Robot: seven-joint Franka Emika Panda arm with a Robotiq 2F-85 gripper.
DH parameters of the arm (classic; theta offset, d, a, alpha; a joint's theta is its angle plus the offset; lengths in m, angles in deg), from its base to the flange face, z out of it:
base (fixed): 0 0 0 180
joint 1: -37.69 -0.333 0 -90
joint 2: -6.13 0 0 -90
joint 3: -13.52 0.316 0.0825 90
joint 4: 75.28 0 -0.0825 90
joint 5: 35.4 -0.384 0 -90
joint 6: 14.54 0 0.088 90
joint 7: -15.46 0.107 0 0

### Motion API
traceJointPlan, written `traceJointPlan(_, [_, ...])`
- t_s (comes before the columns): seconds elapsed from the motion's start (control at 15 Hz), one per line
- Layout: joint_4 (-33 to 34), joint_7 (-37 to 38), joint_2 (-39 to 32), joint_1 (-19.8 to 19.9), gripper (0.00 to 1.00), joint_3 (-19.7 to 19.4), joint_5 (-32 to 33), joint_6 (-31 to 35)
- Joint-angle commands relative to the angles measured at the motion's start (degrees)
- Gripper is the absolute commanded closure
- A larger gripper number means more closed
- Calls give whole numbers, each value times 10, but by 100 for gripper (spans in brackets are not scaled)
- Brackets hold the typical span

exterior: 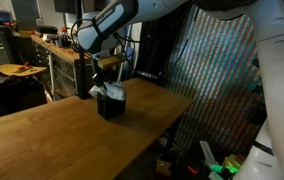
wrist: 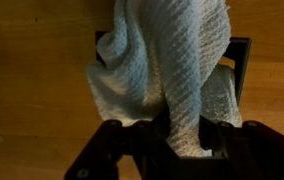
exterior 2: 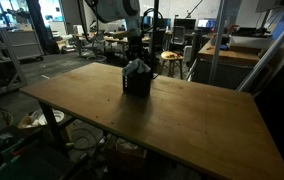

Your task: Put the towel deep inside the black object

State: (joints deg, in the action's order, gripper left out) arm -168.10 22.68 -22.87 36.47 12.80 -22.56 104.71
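Note:
My gripper will release the towel, which now bulges out of the box, in the open top of the black box [exterior: 100, 100], with the towel's folds spreading out over the box's rim.
A small black open-topped box [exterior: 111, 104] stands on the wooden table; it also shows in the other exterior view [exterior 2: 136, 84]. A white-grey towel [wrist: 172, 60] hangs from my gripper and bulges out of the box top [exterior: 112, 92]. My gripper [wrist: 182, 130] is directly above the box, its fingers shut on a fold of the towel. In the wrist view the box rim [wrist: 240, 60] shows at the right; the towel hides most of the box opening.
The wooden table [exterior: 62, 135] reaches its edge near the box in an exterior view [exterior 2: 212, 120]. Workbenches, chairs and lab clutter stand behind the table. A multicoloured, patterned surface [exterior: 217, 70] stands beside it.

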Motion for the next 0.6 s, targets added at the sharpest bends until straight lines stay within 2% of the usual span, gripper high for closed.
traceJointPlan(0.0, [1,-9,11,-7,96,-4,-7,0])
traceJointPlan(0.53, [-35,2,44,-23,96,-4,4,-7])
